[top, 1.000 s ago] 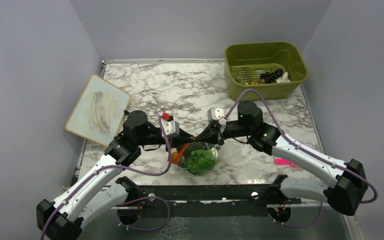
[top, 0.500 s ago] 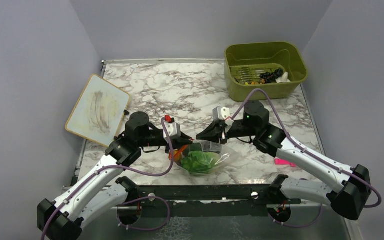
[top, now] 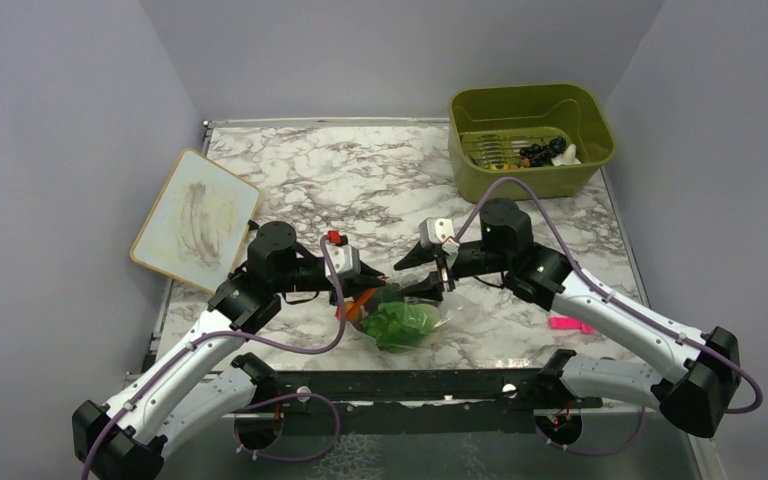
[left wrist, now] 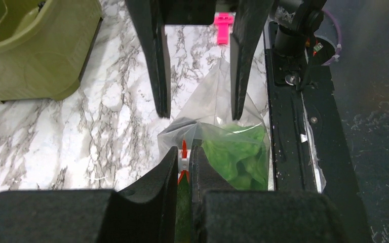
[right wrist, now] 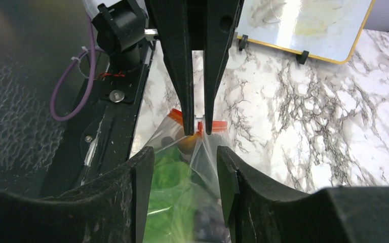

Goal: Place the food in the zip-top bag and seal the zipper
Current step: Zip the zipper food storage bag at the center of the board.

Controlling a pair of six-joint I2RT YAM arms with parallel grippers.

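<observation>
My right gripper should pinch beside the slider [right wrist: 199,140] and pull the zipper tight, because the bag's plastic hangs slack below the slider in my left gripper.
The clear zip-top bag [top: 430,312] lies near the table's front edge, with the green lettuce [top: 398,324] inside it. The lettuce [left wrist: 238,152] also shows in the left wrist view. Purple grapes [right wrist: 207,223] and an orange piece [right wrist: 185,144] show through the plastic. My left gripper [left wrist: 184,161] is shut on the orange-red zipper [left wrist: 184,148] at the bag's left end. My right gripper [right wrist: 185,154] stands open, its fingers straddling the bag's plastic without pinching it. In the top view the left gripper [top: 356,296] and right gripper [top: 428,284] face each other over the bag.
An olive-green bin [top: 480,175] holding several small items stands at the back right. A yellow-framed whiteboard [top: 195,220] lies at the left. A small pink clip [top: 568,324] rests on the marble to the right of the bag. The black base rail [top: 410,385] runs along the near edge.
My right gripper, shut on the bag before, has opened and let go. The bag has sunk and spread lower on the table. The left gripper keeps its hold.
</observation>
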